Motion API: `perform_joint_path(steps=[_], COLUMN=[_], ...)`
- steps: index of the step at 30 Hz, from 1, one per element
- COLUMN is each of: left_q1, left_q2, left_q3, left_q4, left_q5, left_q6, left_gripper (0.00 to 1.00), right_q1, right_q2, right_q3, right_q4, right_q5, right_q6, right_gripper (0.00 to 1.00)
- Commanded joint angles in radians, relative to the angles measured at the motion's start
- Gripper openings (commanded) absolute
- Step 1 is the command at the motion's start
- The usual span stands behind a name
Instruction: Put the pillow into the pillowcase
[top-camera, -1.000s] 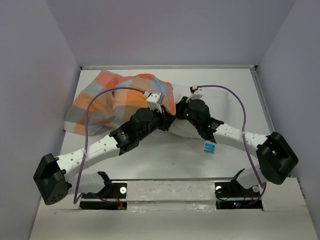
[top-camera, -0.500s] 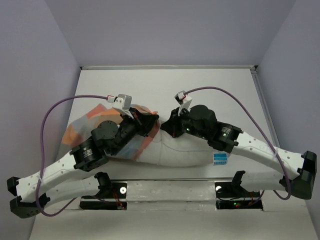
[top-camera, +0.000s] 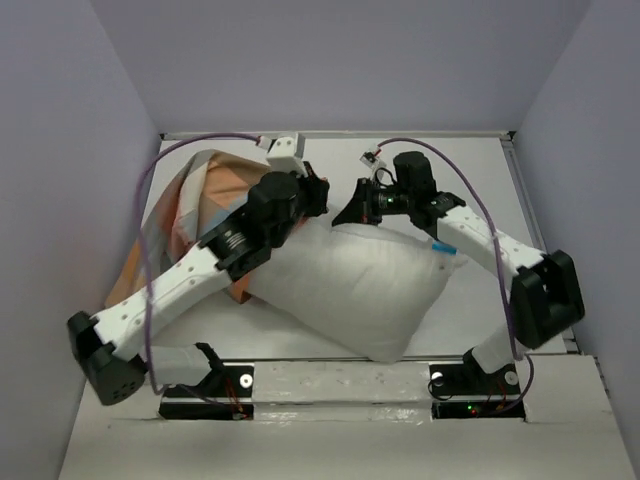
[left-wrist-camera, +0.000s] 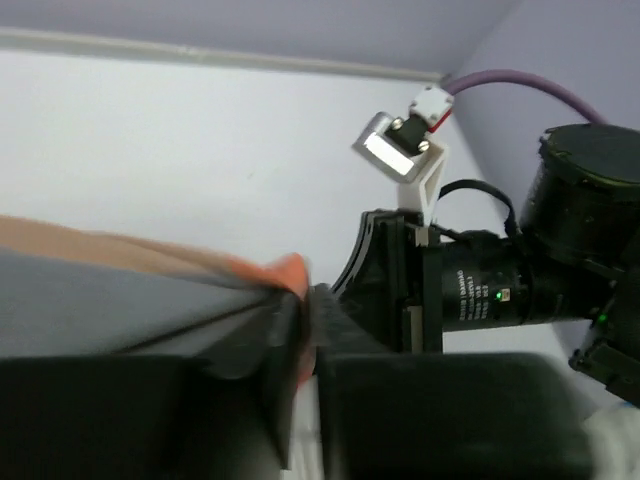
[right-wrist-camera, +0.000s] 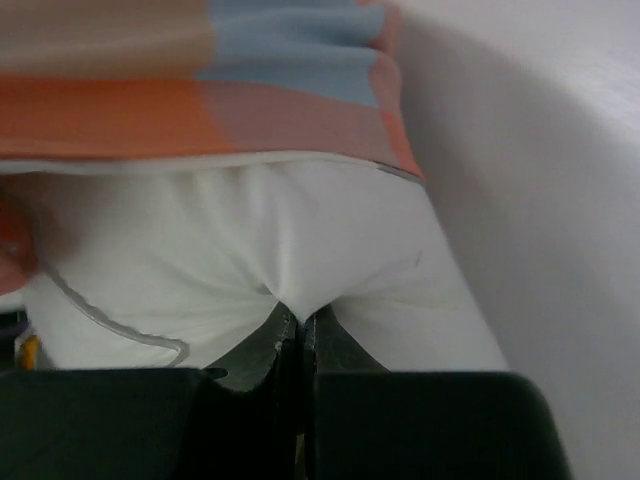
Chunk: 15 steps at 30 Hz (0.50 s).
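My right gripper needs to open and take hold of the pillow farther back (top-camera: 365, 258) before pushing more in, as the pinched fold of the pillow is close under the pillowcase's hem.
The plump white pillow (top-camera: 355, 285) lies slanted across the middle of the table, with a small blue tag (top-camera: 441, 247) at its right edge. The checked orange, blue and grey pillowcase (top-camera: 190, 195) is bunched at the back left, over the pillow's far left end. My left gripper (top-camera: 320, 196) is shut on an orange edge of the pillowcase (left-wrist-camera: 285, 268), which is pinched between its fingers (left-wrist-camera: 262, 335). Right beside it, my right gripper (top-camera: 346, 214) is shut on a fold of the pillow (right-wrist-camera: 300, 250). The pillowcase's hem (right-wrist-camera: 200, 100) hangs just above that fold.
Lilac walls close in the white table (top-camera: 430, 170) on the left, back and right. Purple cables (top-camera: 150, 190) loop over both arms. The two grippers are almost touching, and the right arm's wrist (left-wrist-camera: 480, 290) fills the right side of the left wrist view.
Both grippers have risen higher over the middle of the table, taking the fabric along. Much more of the white pillow now shows outside the pillowcase.
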Motion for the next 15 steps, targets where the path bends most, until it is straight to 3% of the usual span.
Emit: perform_joint_path(steps=[1,2,3,4,5,6,8,10,12,14,15], left_q1=[0.124,0.132,0.137,0.141,0.142,0.142,0.142,0.14,0.142,0.149,0.158], left_q2=[0.239,0.288,0.333,0.408,0.434,0.462,0.458,0.395,0.3,0.22,0.22], left_q3=[0.122,0.168,0.215,0.318,0.37,0.442,0.486,0.451,0.315,0.159,0.157], left_q4=[0.158,0.15,0.14,0.121,0.105,0.074,0.039,0.032,0.049,0.086,0.087], left_q5=[0.179,0.166,0.158,0.167,0.162,0.153,0.127,0.046,-0.11,-0.179,-0.193], left_q6=[0.044,0.063,0.081,0.096,0.133,0.147,0.185,0.221,0.273,0.319,0.319], left_gripper=[0.4,0.52,0.78,0.84,0.87,0.93,0.95,0.95,0.95,0.95,0.95], right_q1=[-0.129,-0.148,-0.171,-0.213,-0.23,-0.253,-0.254,-0.254,-0.254,-0.22,-0.2], right_q2=[0.172,0.184,0.198,0.214,0.247,0.263,0.284,0.251,0.145,0.032,0.031], right_q3=[0.026,0.05,0.086,0.169,0.217,0.32,0.421,0.457,0.399,0.272,0.229], right_q4=[0.129,0.121,0.093,0.039,0.008,-0.08,-0.188,-0.267,-0.238,-0.204,-0.181], right_q5=[0.012,0.052,0.092,0.138,0.163,0.273,0.393,0.473,0.484,0.499,0.492], right_q6=[0.059,0.052,0.049,0.039,0.01,-0.01,-0.121,-0.184,-0.217,-0.22,-0.221], right_gripper=[0.14,0.22,0.3,0.37,0.49,0.57,0.73,0.78,0.79,0.78,0.75])
